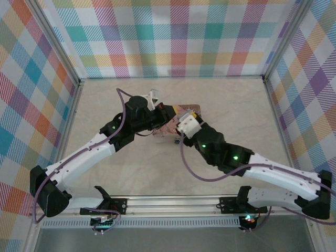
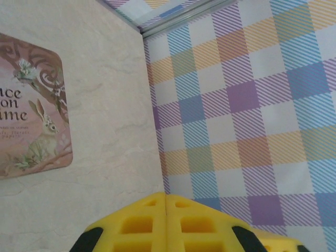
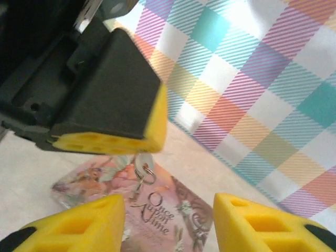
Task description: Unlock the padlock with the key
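Note:
My right gripper will back off, level out and take the key's head (image 3: 143, 161), because it tilts down toward the pink tin past the key in my left gripper.
In the right wrist view my left gripper (image 3: 152, 139) is shut on the key (image 3: 140, 161), a small silvery key whose head and ring hang just under the yellow pads. My right gripper (image 3: 168, 223) stands open right below it, one yellow finger on each side and nothing between them. In the left wrist view the left fingertips (image 2: 157, 210) press flat together. From above, both grippers meet over the pink tin (image 1: 169, 129), left gripper (image 1: 169, 112) beside right gripper (image 1: 181, 121). The padlock is at the near edge of the tin.
The pink illustrated tin (image 3: 178, 215) lies flat on the beige table beneath both grippers. Chequered walls (image 1: 173, 37) close in the back and both sides. Open tabletop (image 1: 231, 105) lies beyond the arms and more towards the near edge.

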